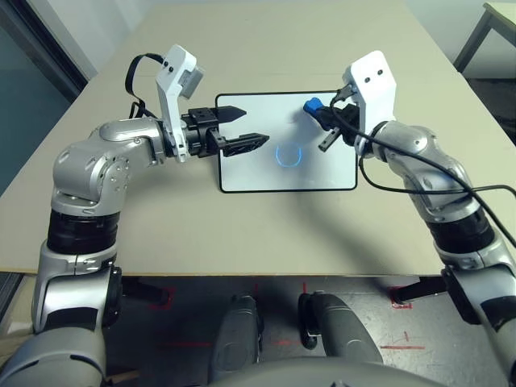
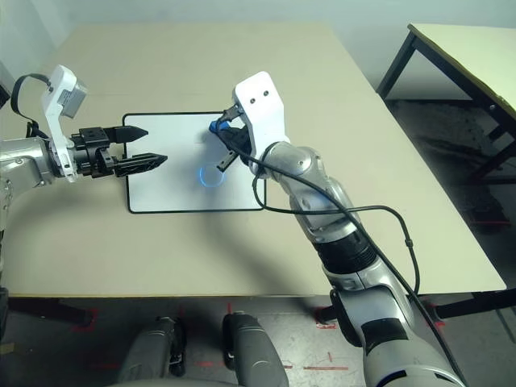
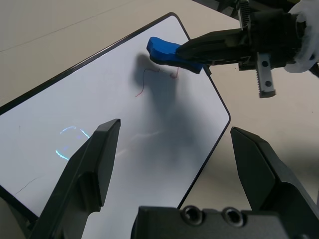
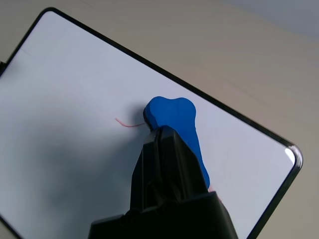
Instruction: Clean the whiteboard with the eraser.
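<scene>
My right gripper is shut with nothing between its fingers. It will next move off to the right and open, to get its fingers around the blue eraser, there beside the red scribble, a bit beyond the cyan ring.
The whiteboard [image 1: 250, 173] lies flat on the table, with a cyan ring of reflected light [image 1: 288, 155] near its middle and a thin red scribble [image 3: 142, 84] toward its far right corner. My right gripper [image 1: 320, 112] is shut with nothing between its fingers, its tips at the blue eraser [image 1: 313, 105] on that far right part of the board beside the red line [image 4: 128, 124]. Over the board's left edge hovers my left gripper [image 1: 246, 126], open and holding nothing, its fingers [image 3: 92, 169] spread above the white surface.
A tan table [image 1: 266, 234] carries the board, with bare room in front and behind. A second table [image 2: 476, 56] stands off to the right. A black cable [image 1: 419, 173] loops along my right forearm.
</scene>
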`<state>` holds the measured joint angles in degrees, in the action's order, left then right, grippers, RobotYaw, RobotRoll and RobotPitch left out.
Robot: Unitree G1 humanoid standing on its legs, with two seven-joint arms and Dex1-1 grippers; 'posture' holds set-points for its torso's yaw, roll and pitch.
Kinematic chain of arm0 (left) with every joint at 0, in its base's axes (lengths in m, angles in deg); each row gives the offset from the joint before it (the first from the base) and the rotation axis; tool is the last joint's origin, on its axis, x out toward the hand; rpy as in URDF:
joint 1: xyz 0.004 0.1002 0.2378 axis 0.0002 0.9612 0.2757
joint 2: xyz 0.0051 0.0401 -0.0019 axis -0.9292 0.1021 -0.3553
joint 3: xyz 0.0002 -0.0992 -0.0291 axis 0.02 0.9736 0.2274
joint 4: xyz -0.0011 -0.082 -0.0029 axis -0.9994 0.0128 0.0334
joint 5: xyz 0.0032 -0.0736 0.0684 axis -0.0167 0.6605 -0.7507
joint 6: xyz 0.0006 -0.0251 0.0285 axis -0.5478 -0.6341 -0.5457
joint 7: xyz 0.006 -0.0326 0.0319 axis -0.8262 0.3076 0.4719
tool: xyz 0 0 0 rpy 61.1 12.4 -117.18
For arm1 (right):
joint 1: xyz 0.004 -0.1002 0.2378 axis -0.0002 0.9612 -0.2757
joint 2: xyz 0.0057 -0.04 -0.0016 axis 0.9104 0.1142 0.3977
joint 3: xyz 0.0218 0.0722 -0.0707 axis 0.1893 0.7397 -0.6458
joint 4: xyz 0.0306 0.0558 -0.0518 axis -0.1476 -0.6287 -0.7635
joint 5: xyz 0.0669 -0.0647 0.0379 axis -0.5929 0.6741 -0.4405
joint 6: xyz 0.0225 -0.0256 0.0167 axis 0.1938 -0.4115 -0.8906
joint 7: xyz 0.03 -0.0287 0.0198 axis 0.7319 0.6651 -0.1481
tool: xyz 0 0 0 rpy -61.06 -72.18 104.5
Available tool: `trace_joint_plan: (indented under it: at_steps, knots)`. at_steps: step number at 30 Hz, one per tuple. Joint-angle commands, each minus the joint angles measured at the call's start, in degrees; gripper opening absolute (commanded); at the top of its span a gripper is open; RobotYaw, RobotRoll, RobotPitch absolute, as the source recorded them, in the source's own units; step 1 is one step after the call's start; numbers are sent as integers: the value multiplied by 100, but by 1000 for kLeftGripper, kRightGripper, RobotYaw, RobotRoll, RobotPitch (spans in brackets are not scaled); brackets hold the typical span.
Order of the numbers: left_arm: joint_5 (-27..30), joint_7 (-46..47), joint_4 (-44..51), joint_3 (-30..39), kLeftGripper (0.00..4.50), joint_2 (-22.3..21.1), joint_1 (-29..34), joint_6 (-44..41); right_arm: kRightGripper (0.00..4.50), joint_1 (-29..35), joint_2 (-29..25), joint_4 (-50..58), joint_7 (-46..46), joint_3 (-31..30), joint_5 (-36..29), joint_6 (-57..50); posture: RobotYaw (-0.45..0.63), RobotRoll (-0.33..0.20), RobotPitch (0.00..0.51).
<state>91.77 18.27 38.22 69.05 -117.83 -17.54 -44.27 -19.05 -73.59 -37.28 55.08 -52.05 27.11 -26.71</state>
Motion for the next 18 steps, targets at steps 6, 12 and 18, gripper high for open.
trace_joint_plan:
  at_steps: [6,12,18]
  knots:
    - [-41,-36,-51,-65,4500,-62,-79,-8,73,94,493,-860,-100,-369,678,1017,43,0,129]
    - [-39,-32,-38,-68,4500,-72,-90,-28,73,217,836,-1077,-285,-389,810,1077,45,0,133]
    - [-44,-12,-28,-90,4500,-52,-109,-39,73,234,971,-1240,-285,-282,951,1081,48,0,135]
